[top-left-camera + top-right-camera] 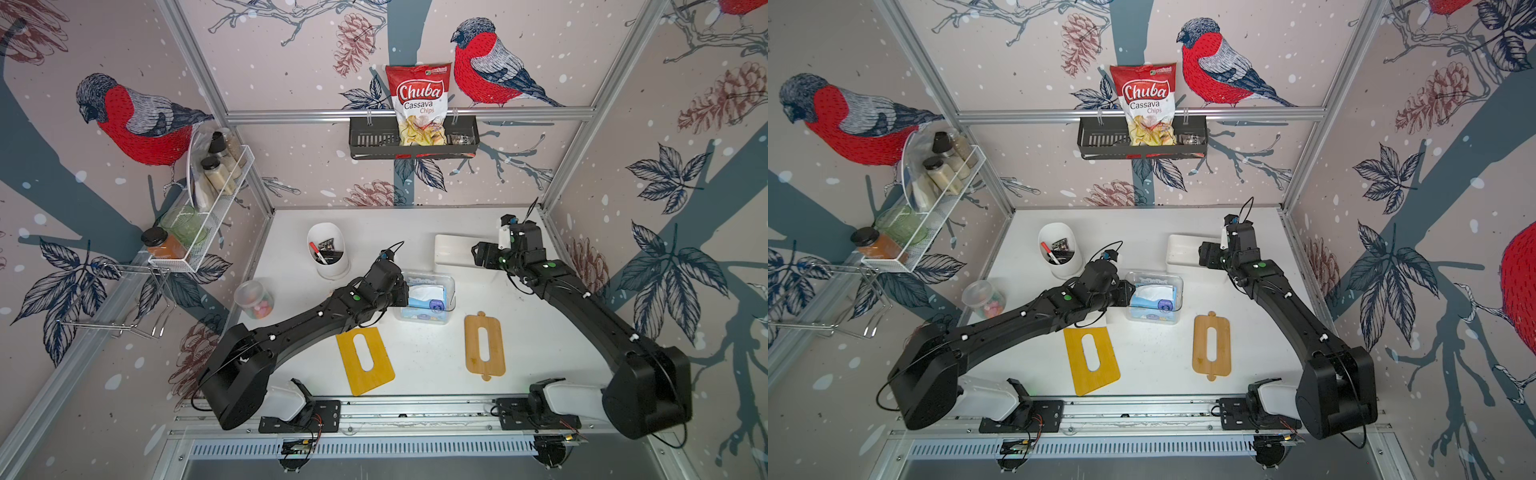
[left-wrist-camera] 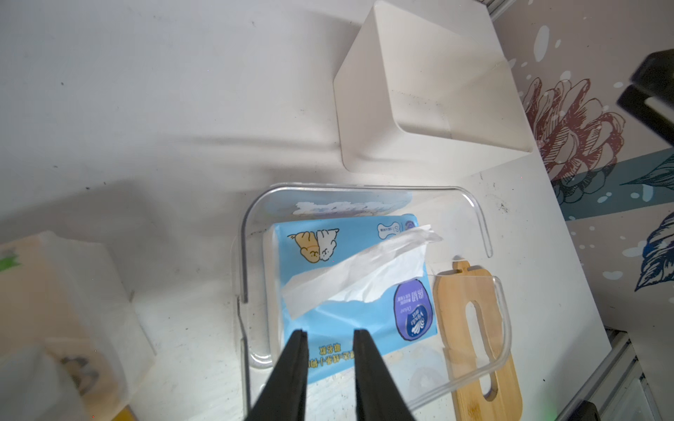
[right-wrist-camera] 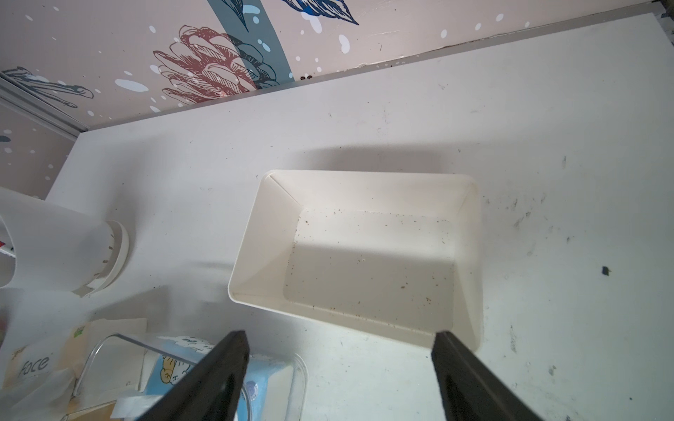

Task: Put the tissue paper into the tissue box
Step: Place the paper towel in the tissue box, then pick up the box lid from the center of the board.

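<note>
I should move my right gripper to the bamboo slotted lid next and grab its long side (image 1: 473,343) that faces the yellow slotted lid.
The tissue paper, a blue pack (image 1: 426,298) (image 1: 1152,298) (image 2: 364,233) with one white sheet pulled up, lies inside the clear tissue box (image 1: 451,282) (image 1: 1177,279) (image 2: 364,187). My left gripper (image 2: 330,333) (image 1: 405,291) hovers at the box's left end, just over the pack's near edge. Its jaws stand a little apart with nothing between them. My right gripper (image 3: 340,333) (image 1: 478,253) is wide open and holds nothing. It hangs over the near wall of an empty white box (image 3: 364,175) (image 1: 453,249) behind the clear one.
A yellow slotted lid (image 1: 365,359) and a bamboo slotted lid (image 1: 484,345) lie flat in front. A white cup with pens (image 1: 328,253) and a jar of sweets (image 1: 254,299) stand at the left. A second pack marked "face" (image 3: 33,364) lies beneath my left arm.
</note>
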`<state>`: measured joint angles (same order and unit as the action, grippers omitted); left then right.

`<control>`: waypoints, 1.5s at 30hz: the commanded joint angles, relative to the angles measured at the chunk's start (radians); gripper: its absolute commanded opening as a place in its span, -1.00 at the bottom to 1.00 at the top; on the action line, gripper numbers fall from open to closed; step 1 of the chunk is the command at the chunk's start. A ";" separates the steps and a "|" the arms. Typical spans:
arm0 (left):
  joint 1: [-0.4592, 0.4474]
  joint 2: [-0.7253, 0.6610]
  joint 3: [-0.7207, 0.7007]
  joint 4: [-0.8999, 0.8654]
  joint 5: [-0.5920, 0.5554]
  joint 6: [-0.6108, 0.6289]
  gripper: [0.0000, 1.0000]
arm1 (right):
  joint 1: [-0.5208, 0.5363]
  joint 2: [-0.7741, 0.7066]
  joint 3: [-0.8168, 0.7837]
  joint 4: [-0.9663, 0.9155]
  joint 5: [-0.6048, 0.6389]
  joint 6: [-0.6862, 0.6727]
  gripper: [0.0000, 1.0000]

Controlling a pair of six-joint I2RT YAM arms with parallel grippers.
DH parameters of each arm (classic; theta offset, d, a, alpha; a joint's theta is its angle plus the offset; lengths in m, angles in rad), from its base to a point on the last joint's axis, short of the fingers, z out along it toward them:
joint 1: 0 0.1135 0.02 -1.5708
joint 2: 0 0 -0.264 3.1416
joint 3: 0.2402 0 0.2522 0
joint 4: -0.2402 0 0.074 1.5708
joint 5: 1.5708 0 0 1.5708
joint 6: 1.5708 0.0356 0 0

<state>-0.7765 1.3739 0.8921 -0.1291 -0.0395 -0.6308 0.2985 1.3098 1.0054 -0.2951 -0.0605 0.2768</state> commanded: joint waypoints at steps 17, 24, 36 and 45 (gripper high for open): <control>0.178 -0.171 -0.053 0.024 0.035 0.214 0.09 | 0.226 -0.052 -0.171 -0.315 0.168 0.243 0.69; 0.181 -0.148 -0.061 0.070 0.052 0.214 0.18 | 0.361 -0.110 -0.273 -0.347 0.179 0.415 0.70; 0.181 -0.155 -0.087 0.114 0.080 0.187 0.22 | 0.428 -0.105 -0.427 -0.244 0.142 0.502 0.56; 0.181 -0.153 -0.102 0.134 0.114 0.168 0.24 | 0.470 -0.061 -0.443 -0.227 0.198 0.520 0.47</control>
<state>-0.5983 1.2236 0.7914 -0.0380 0.0566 -0.4541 0.7502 1.2438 0.5571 -0.5297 0.1005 0.7734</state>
